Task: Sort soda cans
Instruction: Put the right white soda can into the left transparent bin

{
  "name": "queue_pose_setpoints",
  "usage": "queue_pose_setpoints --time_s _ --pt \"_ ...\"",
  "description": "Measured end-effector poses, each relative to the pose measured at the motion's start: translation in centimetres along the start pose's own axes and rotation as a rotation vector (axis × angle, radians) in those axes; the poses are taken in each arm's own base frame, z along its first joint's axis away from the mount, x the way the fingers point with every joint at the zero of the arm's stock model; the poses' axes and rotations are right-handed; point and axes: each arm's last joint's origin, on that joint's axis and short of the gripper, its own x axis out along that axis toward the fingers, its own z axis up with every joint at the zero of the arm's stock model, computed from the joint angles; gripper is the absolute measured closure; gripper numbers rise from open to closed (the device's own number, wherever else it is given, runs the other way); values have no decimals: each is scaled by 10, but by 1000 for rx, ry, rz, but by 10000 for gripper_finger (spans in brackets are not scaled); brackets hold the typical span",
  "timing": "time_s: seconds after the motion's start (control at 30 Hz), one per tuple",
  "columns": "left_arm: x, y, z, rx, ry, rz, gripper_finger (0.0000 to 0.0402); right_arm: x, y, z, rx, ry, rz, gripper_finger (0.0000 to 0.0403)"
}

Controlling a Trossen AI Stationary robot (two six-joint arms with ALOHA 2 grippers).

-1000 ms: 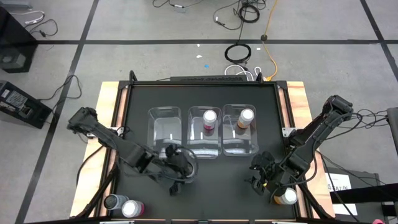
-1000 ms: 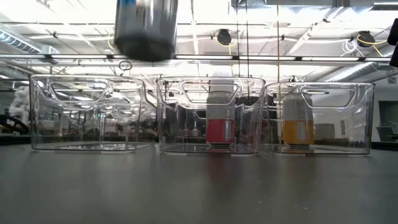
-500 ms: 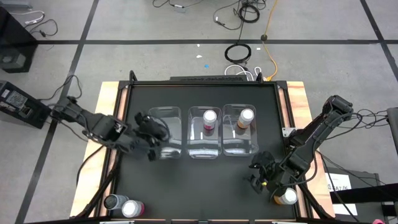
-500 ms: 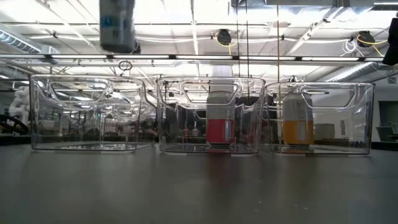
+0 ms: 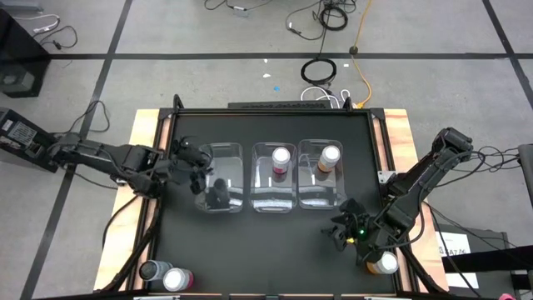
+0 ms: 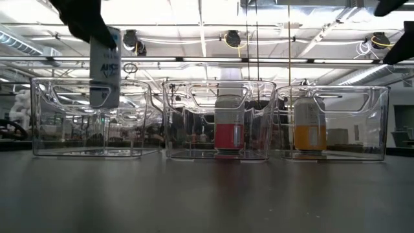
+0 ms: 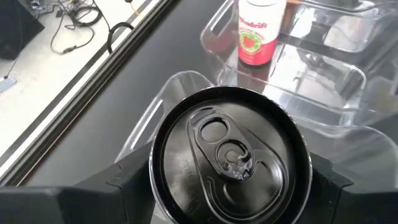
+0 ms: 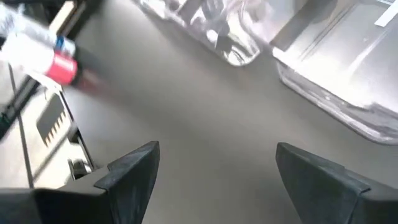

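Note:
My left gripper is going to release the white can in the far end of the empty clear bin [image 5: 231, 162].
My left gripper [image 5: 198, 165] is over the left clear bin [image 5: 221, 148] and is shut on a white soda can [image 6: 105, 68], whose dark top [image 7: 230, 155] fills the left wrist view. A pink can [image 5: 281, 160] stands in the middle bin. An orange can [image 5: 329, 157] stands in the right bin. My right gripper [image 5: 341, 234] hovers open above the table near its near right corner, next to a second orange can [image 5: 383, 264]. A grey can [image 5: 151, 270] and a pink can [image 5: 177, 279] stand at the near left corner. My left gripper pinches the white can between its two fingers [image 7: 118, 186], one on each side of the upper wall just under the top rim [image 7: 153, 177]. The fingers come from above, pointing down. The can hangs upright and clear, its lower part [image 6: 105, 97] below the left bin's rim.
Three clear bins sit side by side in the far half of the table; the left one [image 6: 45, 116] holds nothing on its floor. The black tabletop [image 5: 275, 250] in front of the bins is bare. Wooden strips [image 5: 146, 125] border the table's left and right sides.
My left gripper has carried the white can from the near middle of the table toward the far and left, to above the left bin. It has then come down, so the can's lower part is now inside the bin's rim. It has stayed shut on the can throughout.

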Motion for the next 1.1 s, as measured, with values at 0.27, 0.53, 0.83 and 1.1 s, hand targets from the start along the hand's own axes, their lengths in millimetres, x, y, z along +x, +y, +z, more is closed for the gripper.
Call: queue_pose_setpoints --time_s 0.27,0.53,0.83,1.1 --pt "33 24 -1 32 -48 -117 124 5 6 9 107 -78 36 90" --pt "68 48 2 43 -60 -193 124 12 9 20 163 -104 49 90" --pt "106 58 4 45 9 -262 124 15 9 25 181 -119 37 90" --pt "123 56 6 83 11 -267 124 15 9 25 186 -117 37 90"
